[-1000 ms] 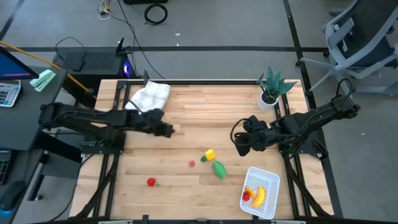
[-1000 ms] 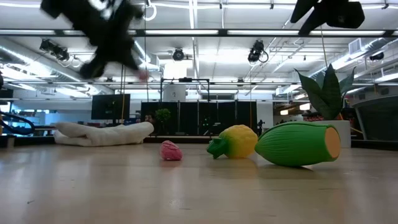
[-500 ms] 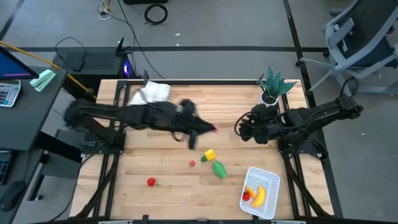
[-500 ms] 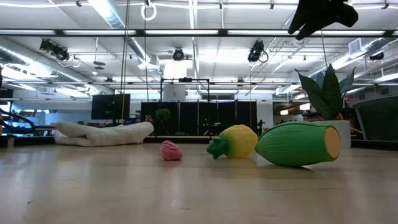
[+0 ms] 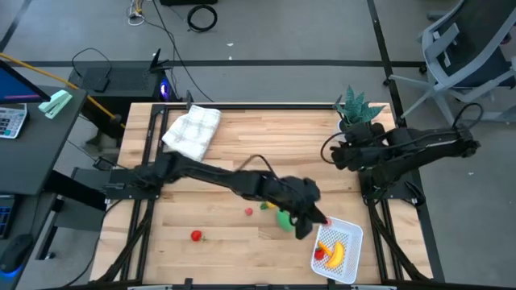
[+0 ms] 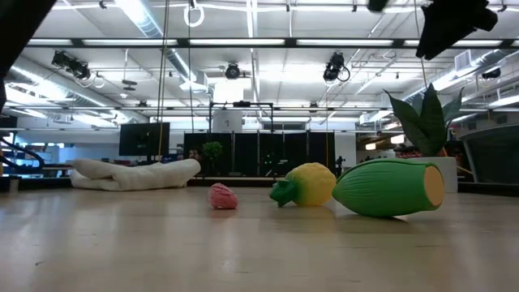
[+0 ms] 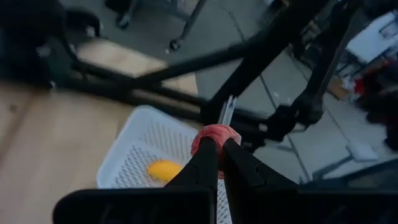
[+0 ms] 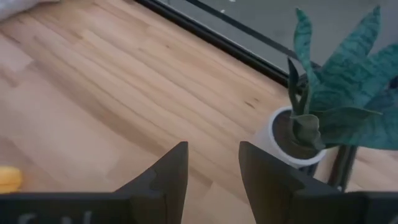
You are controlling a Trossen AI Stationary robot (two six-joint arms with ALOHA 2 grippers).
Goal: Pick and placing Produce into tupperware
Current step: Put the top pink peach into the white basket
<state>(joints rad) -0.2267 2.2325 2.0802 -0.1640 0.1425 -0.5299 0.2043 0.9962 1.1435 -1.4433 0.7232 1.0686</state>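
The tiny red piece, which hangs over the basket now, will be let go by my left gripper in the basket (image 5: 330, 246) (image 7: 161, 182) between the banana and the small yellow-orange piece.
My left gripper (image 5: 309, 227) reaches across the table to the white basket's (image 5: 348, 229) far-left corner and is shut on a tiny red piece (image 7: 214, 132), which hangs over the basket (image 7: 140, 134). Inside the basket lie a yellow banana (image 5: 335, 254), a red piece (image 5: 320, 254) and a small yellow-orange piece (image 7: 163, 169). On the table rest the green oblong piece (image 5: 285, 219), the yellow pineapple (image 6: 306, 184) and two red pieces (image 5: 248, 212) (image 5: 196, 235). My right gripper (image 8: 213, 149) waits open beside the potted plant (image 5: 355, 113). My left gripper pinches the tiny red piece (image 7: 216, 129) between its two fingertips (image 7: 205, 149). The piece sticks out beyond the finger ends and is lifted clear above the basket's mesh floor.
A white checked cloth (image 5: 193, 130) lies at the far left of the table. The green spiky plant in its white pot (image 8: 298, 140) stands at the far right corner, close to my right gripper. Bare wood lies between cloth and plant.
My left arm has swung fast from the far-left area by the cloth across the table toward the near right, ending over the basket's corner. My right gripper has drawn back toward the far right, closer to the plant. The produce on the table has stayed put.
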